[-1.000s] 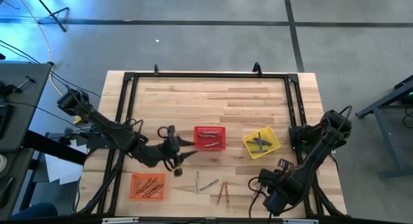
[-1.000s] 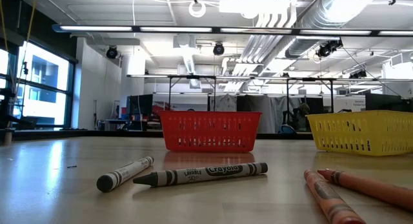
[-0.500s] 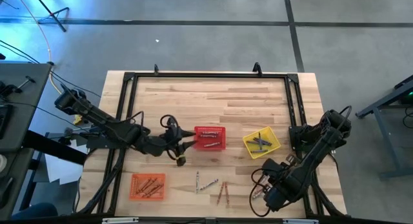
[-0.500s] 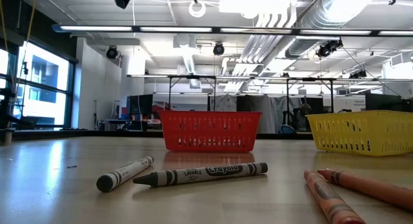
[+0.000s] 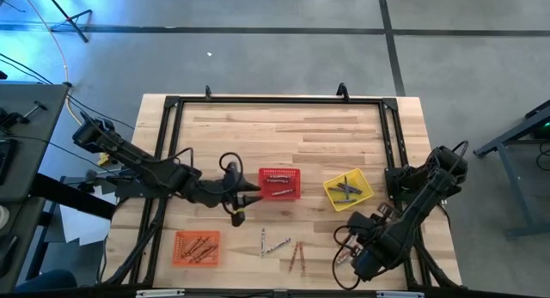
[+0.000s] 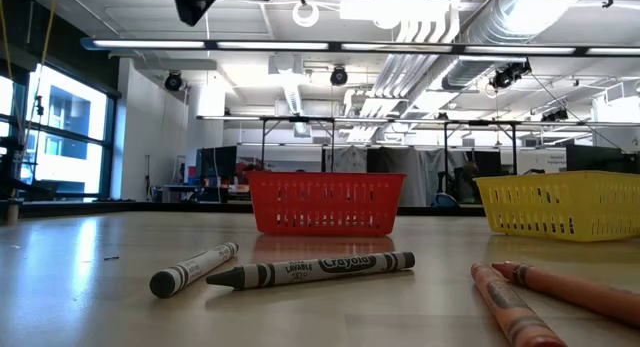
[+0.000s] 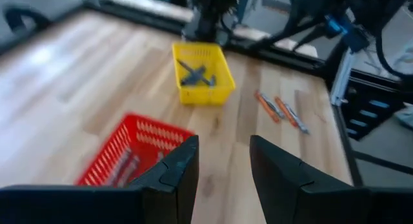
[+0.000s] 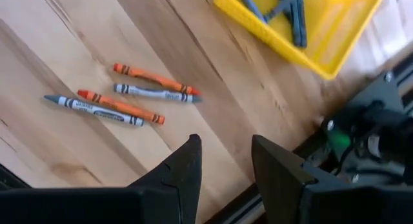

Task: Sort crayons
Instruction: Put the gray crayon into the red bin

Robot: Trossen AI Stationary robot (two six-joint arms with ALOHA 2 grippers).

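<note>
My left gripper is to close next just behind the pointed end [image 5: 263, 232] of the loose grey crayon nearest the orange basket.
Several loose crayons [image 5: 284, 248] lie flat on the wood near the table's front edge, grey and orange; the low view shows two grey ones [image 6: 310, 270] and two orange ones [image 6: 540, 292]. My left gripper [image 5: 249, 193] hovers open just left of the red basket [image 5: 279, 184], with nothing between its fingers [image 7: 222, 179]. My right gripper [image 5: 354, 257] hangs open above the front right, right of the loose crayons [image 8: 126, 98]; its fingers [image 8: 222, 179] are empty too.
The red basket [image 7: 139, 156] holds crayons. The yellow basket [image 5: 348, 188] at the right holds bluish-grey ones [image 8: 284, 8]. The orange basket [image 5: 198, 246] at the front left holds orange ones. A black frame [image 5: 275, 99] borders the table; bare wood lies beyond the baskets.
My left gripper has shifted slightly near the red basket, rolling as it went, still open. My right gripper has turned a little in place. The crayons and baskets have not moved.
</note>
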